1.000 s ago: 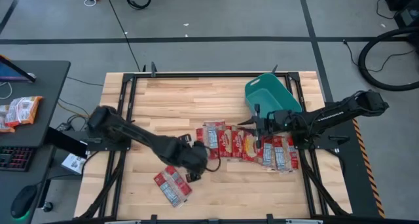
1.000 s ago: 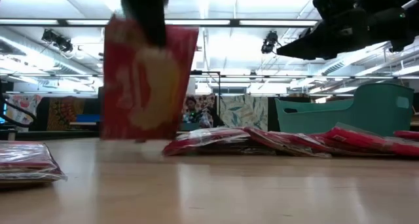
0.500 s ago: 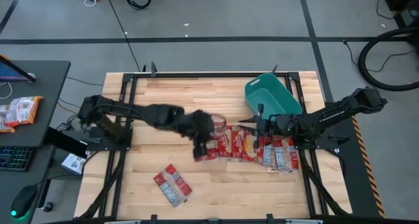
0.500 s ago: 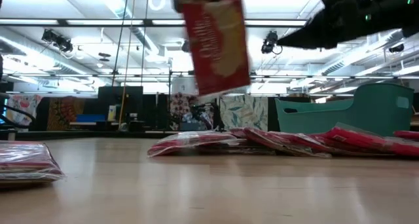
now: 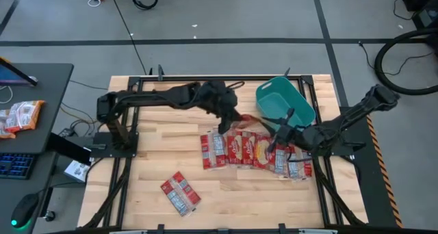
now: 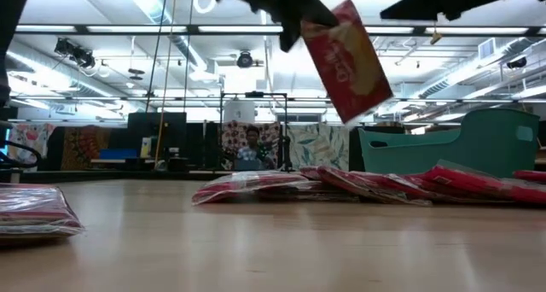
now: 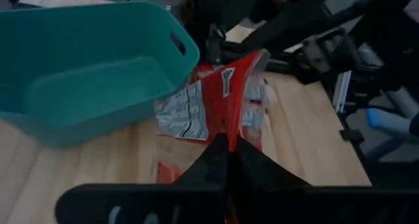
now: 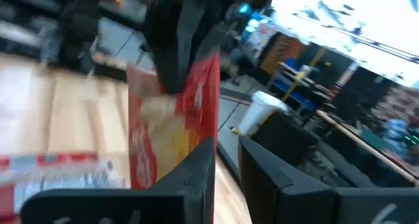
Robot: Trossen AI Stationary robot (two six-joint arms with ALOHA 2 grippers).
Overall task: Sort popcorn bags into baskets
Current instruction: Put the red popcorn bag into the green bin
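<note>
My left gripper is to let go of the red popcorn bag inside the teal basket (image 5: 269,104) (image 7: 75,96), along the side of the basket that faces my left arm.
My left gripper (image 5: 233,118) is shut on one red popcorn bag (image 5: 248,121) in the air, just left of the teal basket (image 5: 284,100) at the table's far right. The low view shows the bag (image 6: 348,61) slanting well above the table. A pile of red bags (image 5: 253,152) lies flat on the table in front of the basket. One more bag lies near the front left. My right gripper (image 5: 277,137) hovers open and empty over the pile's right part. My left gripper pinches the bag by one end (image 7: 226,129) between its two shut fingers. In the low view the fingers (image 6: 299,14) come from above and the left, on the bag's upper end. The bag hangs slanting below them, clear of the table and pile.
The basket's inside (image 7: 78,73) shows bare in the left wrist view. Black frame rails (image 5: 130,124) run along the table's edges. A side desk (image 5: 27,118) with pale orange packets and a keyboard stands left of the table. Bare wood lies at the far left and near right.
My left gripper has carried the bag up from the table's near-left part toward the far and right edges, to beside the basket. The bag has gone from upright to slanting. My right gripper has drawn back a little toward the right edge.
</note>
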